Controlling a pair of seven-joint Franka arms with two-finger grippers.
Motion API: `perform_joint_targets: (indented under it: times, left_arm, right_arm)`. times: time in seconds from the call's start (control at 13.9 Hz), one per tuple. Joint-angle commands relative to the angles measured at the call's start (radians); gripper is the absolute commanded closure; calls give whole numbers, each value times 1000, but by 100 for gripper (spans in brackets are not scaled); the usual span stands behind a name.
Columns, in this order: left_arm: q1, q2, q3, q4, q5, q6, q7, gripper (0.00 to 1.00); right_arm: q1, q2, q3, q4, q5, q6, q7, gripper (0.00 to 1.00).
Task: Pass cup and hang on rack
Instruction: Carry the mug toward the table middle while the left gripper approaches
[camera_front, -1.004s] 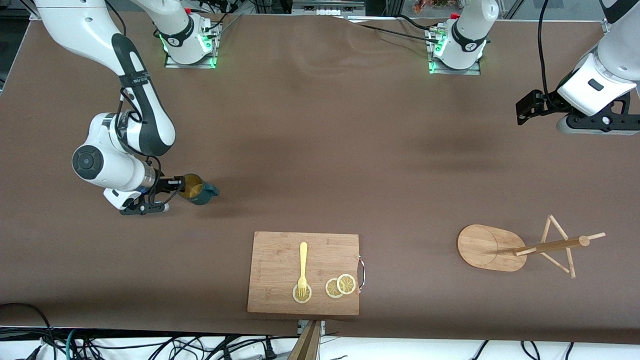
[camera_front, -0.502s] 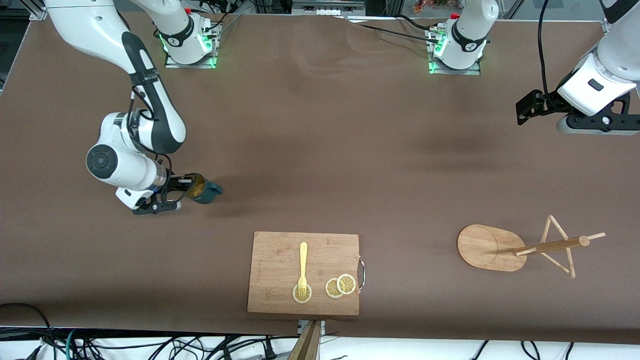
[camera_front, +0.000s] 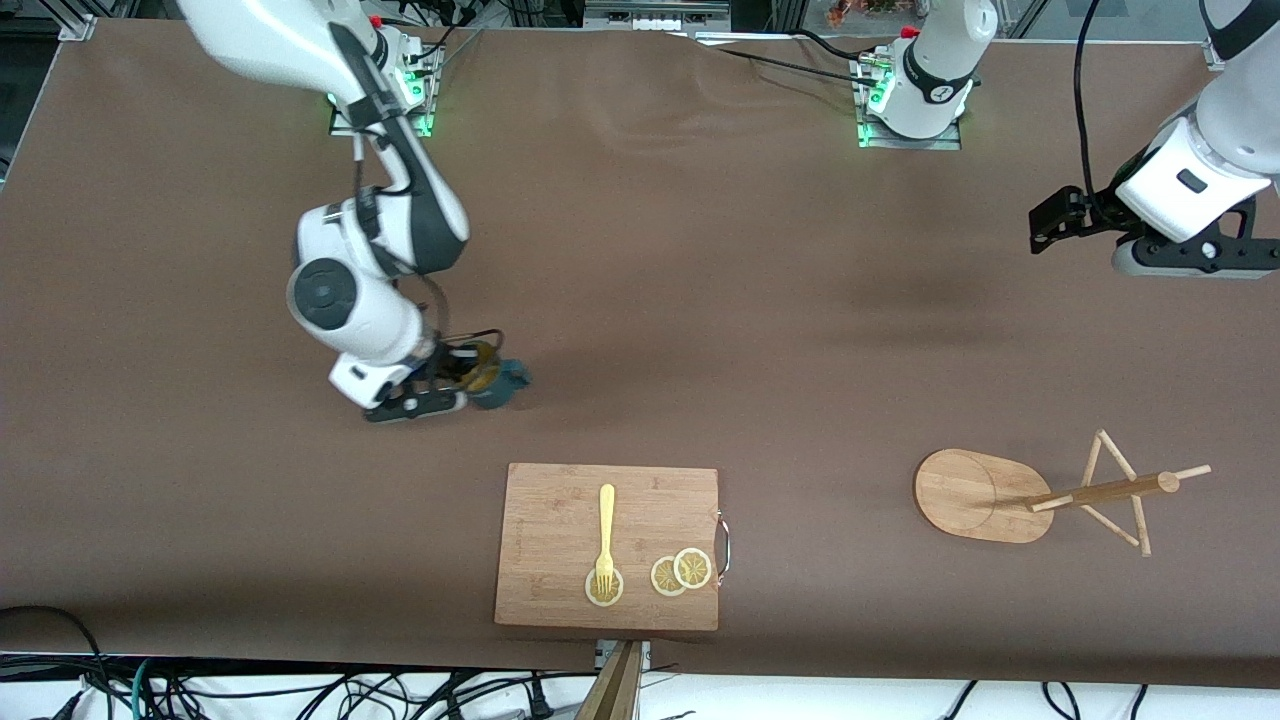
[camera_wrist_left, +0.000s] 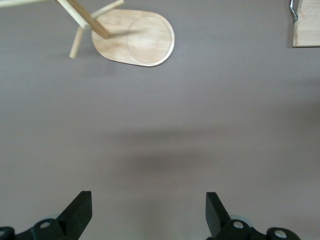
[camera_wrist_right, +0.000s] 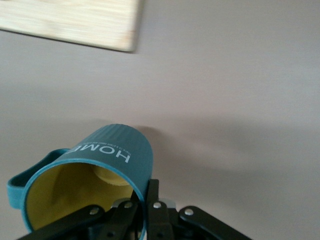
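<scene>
The dark teal cup, now held tilted above the table, will go down from my right gripper onto the bare table (camera_front: 737, 317), where I should set it between my two arms, closer to me than the cutting board.
My right gripper (camera_front: 470, 378) is shut on the rim of the dark teal cup (camera_front: 492, 381) and holds it tilted above the table, over the stretch between the right arm's base and the cutting board. In the right wrist view the cup (camera_wrist_right: 107, 162) shows its yellow inside and the word HOME, with one finger inside the wall and one outside at the gripper (camera_wrist_right: 145, 200). The wooden rack (camera_front: 1000, 492) stands upright on its base well in front of the left arm's end. My left gripper (camera_front: 1050, 220) is open and empty in the air, over the table well behind the rack; its fingers (camera_wrist_left: 80, 210) stand wide apart.
A bamboo cutting board (camera_front: 560, 500) with a yellow fork (camera_front: 605, 535) and lemon slices (camera_front: 680, 572) lies near the front edge. The rack's oval base (camera_wrist_left: 135, 37) shows in the left wrist view. Cables hang along the front edge.
My right arm has carried the cup toward the middle of the table, in the direction of the left arm's end. The left gripper has barely shifted.
</scene>
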Motion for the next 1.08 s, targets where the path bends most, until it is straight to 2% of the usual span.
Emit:
perform_joint_targets:
  times: [0.0, 0.07, 0.22, 0.5, 0.72, 1.0]
  left_arm:
    - [5, 116, -8, 151, -23, -19, 12, 0]
    - [-4, 144, -11, 194, -16, -21, 8, 0]
    - [-10, 158, -13, 224, -12, -22, 8, 0]
    - [-10, 158, -17, 218, -11, -30, 36, 0]
    - [-7, 156, -20, 213, -15, -42, 92, 0]
    - [2, 170, -20, 212, -17, -133, 93, 0]
  right_arm:
    - [118, 111, -14, 199, 11, -122, 180, 100]
    - [164, 163, -14, 292, 11, -173, 254, 100]
    - [238, 253, -14, 426, 17, -188, 383, 100]
    - [324, 387, 51, 593, 23, -175, 560, 100]
    - [390, 415, 51, 620, 23, -130, 604, 100]
    - [447, 427, 51, 620, 20, -96, 657, 100]
